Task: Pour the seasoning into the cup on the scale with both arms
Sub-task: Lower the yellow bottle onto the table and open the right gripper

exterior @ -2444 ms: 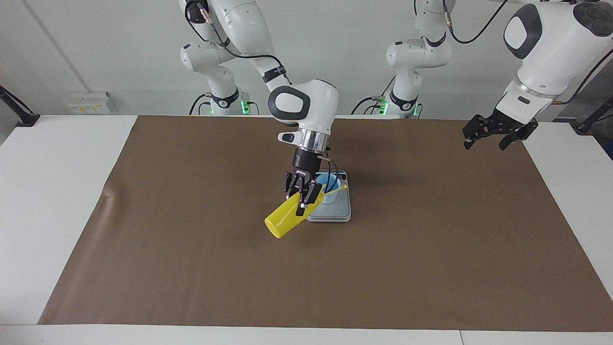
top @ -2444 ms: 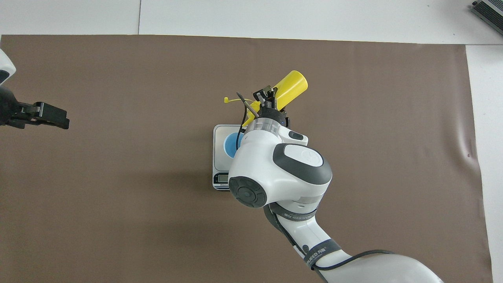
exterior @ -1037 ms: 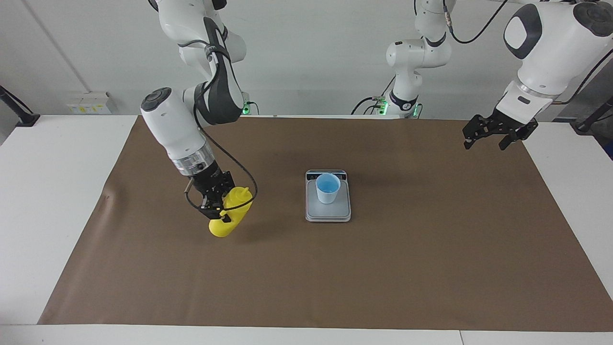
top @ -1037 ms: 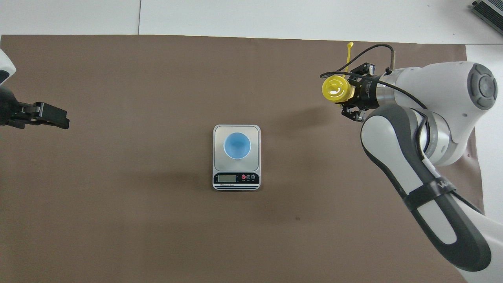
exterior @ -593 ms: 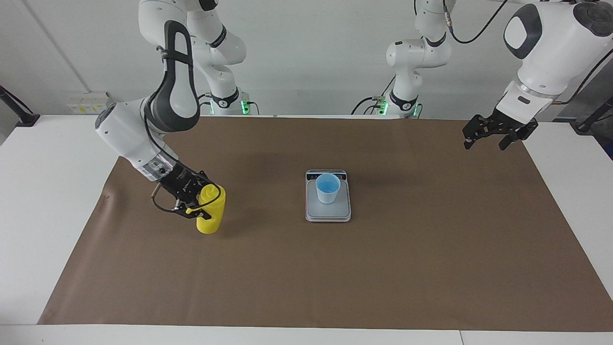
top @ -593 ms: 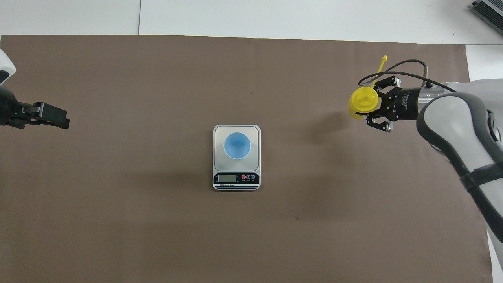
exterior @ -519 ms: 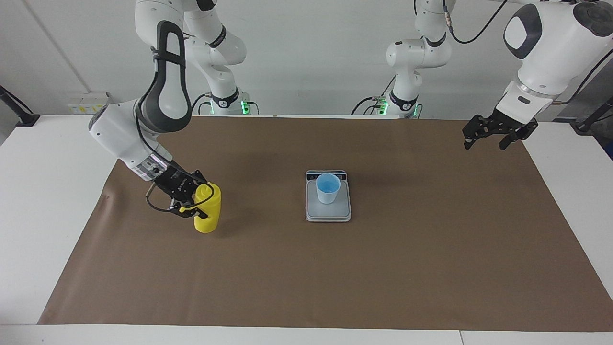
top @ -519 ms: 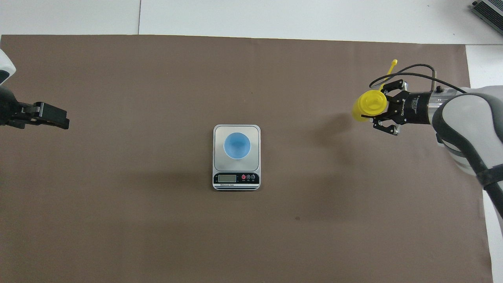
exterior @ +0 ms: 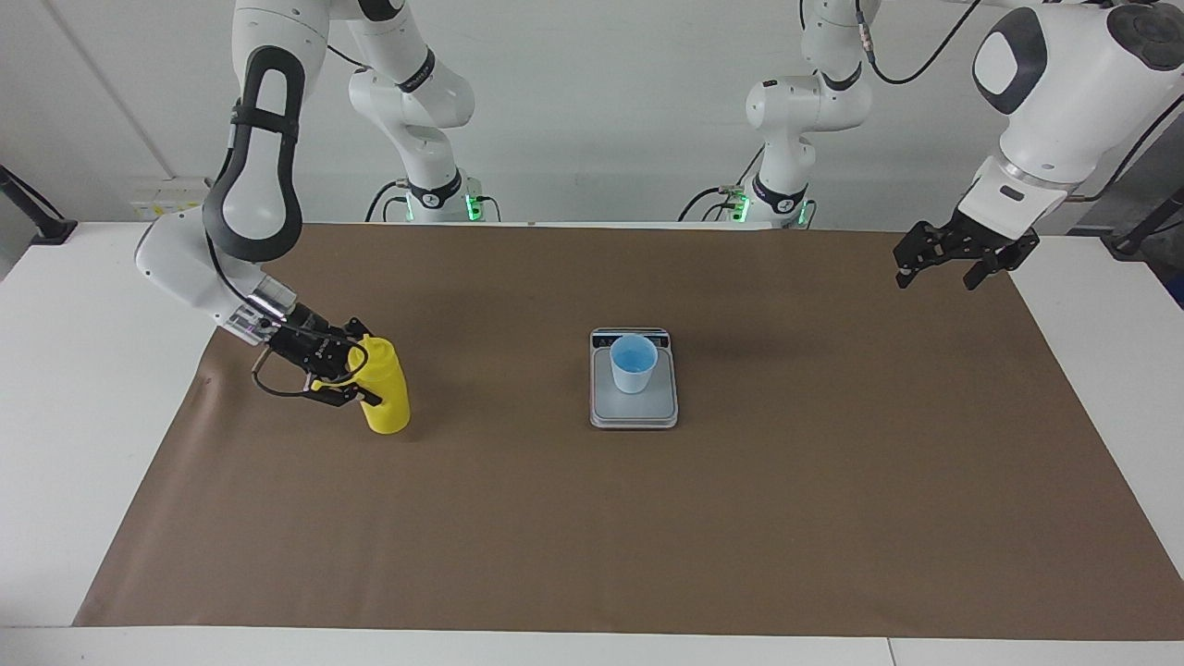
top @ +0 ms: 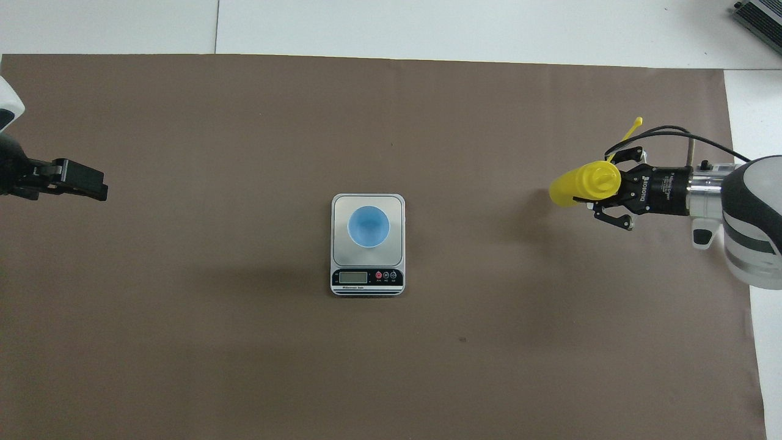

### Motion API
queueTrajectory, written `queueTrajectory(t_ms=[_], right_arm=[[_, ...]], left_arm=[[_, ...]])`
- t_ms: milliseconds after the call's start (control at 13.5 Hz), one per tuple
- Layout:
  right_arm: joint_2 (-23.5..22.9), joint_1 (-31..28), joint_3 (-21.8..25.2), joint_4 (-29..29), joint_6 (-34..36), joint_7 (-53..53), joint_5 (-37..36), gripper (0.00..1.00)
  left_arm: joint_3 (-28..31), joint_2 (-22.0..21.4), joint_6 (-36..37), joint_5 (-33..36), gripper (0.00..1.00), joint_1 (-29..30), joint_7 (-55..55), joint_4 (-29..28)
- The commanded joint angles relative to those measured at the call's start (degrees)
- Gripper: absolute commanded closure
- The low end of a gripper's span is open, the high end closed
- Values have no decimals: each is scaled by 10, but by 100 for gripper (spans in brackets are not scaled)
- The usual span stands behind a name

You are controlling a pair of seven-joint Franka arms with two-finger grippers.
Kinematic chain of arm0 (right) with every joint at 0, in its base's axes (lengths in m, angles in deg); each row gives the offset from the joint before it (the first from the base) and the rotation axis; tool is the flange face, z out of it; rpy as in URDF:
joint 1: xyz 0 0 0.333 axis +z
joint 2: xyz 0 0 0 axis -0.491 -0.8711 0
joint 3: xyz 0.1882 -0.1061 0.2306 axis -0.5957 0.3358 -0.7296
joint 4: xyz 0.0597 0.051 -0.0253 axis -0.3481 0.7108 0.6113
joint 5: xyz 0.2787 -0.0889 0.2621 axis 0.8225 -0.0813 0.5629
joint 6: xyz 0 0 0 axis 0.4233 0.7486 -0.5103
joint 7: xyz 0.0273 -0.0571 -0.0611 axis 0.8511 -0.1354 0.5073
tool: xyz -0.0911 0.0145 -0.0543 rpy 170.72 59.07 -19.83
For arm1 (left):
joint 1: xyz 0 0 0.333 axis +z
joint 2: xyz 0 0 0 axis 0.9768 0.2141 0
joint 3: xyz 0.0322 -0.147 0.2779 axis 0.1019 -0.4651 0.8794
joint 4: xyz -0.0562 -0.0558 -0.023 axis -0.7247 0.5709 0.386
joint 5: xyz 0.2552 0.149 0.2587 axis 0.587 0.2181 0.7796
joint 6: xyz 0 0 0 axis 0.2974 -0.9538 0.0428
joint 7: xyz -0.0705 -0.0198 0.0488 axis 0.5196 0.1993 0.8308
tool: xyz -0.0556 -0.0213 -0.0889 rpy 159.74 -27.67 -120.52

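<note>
Next, my right gripper releases the yellow seasoning bottle, now tilted slightly above the mat, on the brown mat just off its fingertips (top: 562, 210), toward the scale.
The yellow seasoning bottle (exterior: 389, 407) is held slightly tilted above the brown mat toward the right arm's end of the table, its base just off the mat. It also shows in the overhead view (top: 565, 188), with its cap strap sticking out. My right gripper (exterior: 363, 363) (top: 606, 184) is shut on the bottle's upper part from the side. The light blue cup (exterior: 634, 363) (top: 368, 226) stands upright on the silver-grey scale (exterior: 635, 413) (top: 339, 205) at the middle of the mat. My left gripper (exterior: 950, 263) (top: 73, 181) waits open and empty in the air over the mat's edge at the left arm's end.
The brown mat (exterior: 592, 518) covers most of the white table (exterior: 83, 388). The scale's display strip (top: 366, 278) faces the robots. A dark object (top: 760, 15) lies at the table's corner farthest from the robots, at the right arm's end.
My right gripper has carried the bottle from over the cup toward the right arm's end, turned it upright and lowered it toward the mat. The left arm has not moved.
</note>
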Motion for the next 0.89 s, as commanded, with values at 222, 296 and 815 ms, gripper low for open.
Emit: queueTrajectory(t_ms=[222, 296, 815], right_arm=[[-8, -15, -8, 24, 1, 30, 33, 100], [-9, -15, -7, 27, -2, 30, 33, 100], [-6, -10, -5, 57, -56, -73, 25, 65]], left_arm=[[-2, -16, -12, 10, 0, 4, 0, -21], [-2, -16, -13, 10, 0, 4, 0, -21], [-2, -16, -12, 10, 0, 4, 0, -21]])
